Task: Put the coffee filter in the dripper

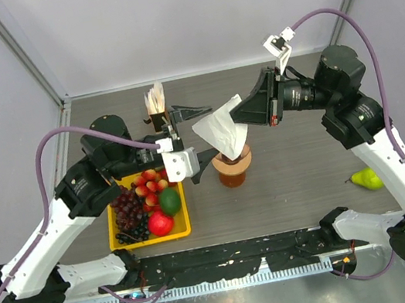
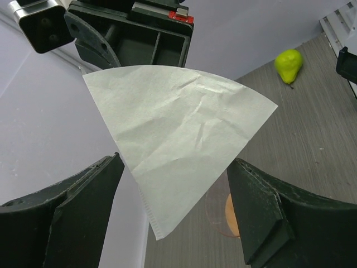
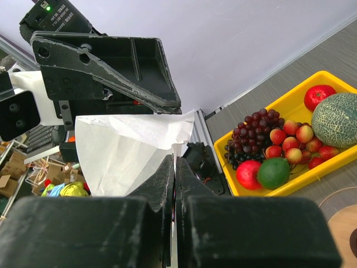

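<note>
The coffee filter hangs folded flat above the dripper, so the robot's left gripper will hold the filter while the right gripper takes its rim point(image 2: 223, 82) and spreads it open.
My right gripper point(image 1: 237, 116) is shut on the top edge of the coffee filter point(image 1: 219, 131), a white paper fan hanging point-down over the dripper point(image 1: 233, 163), whose tan collar shows below it. In the right wrist view the fingers point(image 3: 167, 184) pinch the filter point(image 3: 120, 156). My left gripper point(image 1: 203, 133) is open, one finger on each side of the filter, not touching it. In the left wrist view the filter point(image 2: 178, 134) hangs between the open fingers point(image 2: 83, 195), and part of the dripper point(image 2: 223, 215) shows below it.
A yellow tray point(image 1: 121, 240) of grapes and other fruit sits left of the dripper and shows in the right wrist view point(image 3: 290, 187). A green pear point(image 1: 366, 179) lies at the right. An upright bundle of papers with a dark box point(image 1: 156, 106) stands at the back.
</note>
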Robot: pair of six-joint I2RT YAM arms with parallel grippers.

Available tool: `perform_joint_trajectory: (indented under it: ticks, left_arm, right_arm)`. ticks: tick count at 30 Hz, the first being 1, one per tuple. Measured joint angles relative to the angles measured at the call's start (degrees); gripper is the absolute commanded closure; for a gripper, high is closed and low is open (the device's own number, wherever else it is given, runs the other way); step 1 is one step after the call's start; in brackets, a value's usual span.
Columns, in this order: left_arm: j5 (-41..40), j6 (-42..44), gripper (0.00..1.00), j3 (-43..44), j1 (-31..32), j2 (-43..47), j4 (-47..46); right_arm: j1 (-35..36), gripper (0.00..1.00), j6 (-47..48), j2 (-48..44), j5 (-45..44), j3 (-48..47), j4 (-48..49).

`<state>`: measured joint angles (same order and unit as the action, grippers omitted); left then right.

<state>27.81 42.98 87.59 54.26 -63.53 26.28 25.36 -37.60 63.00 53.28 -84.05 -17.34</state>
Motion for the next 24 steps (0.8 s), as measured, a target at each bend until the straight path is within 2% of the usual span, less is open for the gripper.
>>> perform_joint_trajectory:
  ticks: [7,9,12,14,17,21,24]
  left_arm:
    - [-1.3,-0.6,0.22,0.0,0.6,-0.6,-1.0]
    - [-1.4,-0.7,0.24,0.0,0.6,-0.6,-1.2]
    - [-1.4,-0.8,0.29,0.0,0.7,-0.6,-1.2]
    - [-1.4,-0.9,0.3,0.0,0.8,-0.6,-1.2]
    - [-1.4,-1.0,0.31,0.0,0.8,-0.6,-1.2]
    - [-1.4,-1.1,0.31,0.0,0.8,-0.6,-1.2]
    - [-1.2,-1.3,0.36,0.0,0.8,-0.7,-1.3]
  right_arm:
    - [0.0,0.95,-0.3,0.0,0.2,0.7,0.5]
    - [0.0,0.92,-0.4,0.0,0.4,0.8,0.7]
    - [0.0,0.7,-0.8,0.0,0.7,1.0,1.3]
    - [0.0,0.6,-1.2,0.0,0.9,1.4,1.7]
    - [0.0,0.55,-1.7,0.0,1.1,1.9,2.0]
    - [0.0,0.39,-1.9,0.0,1.4,2.0,2.4]
    - [0.1,0.27,-1.8,0.0,1.6,2.2,2.8]
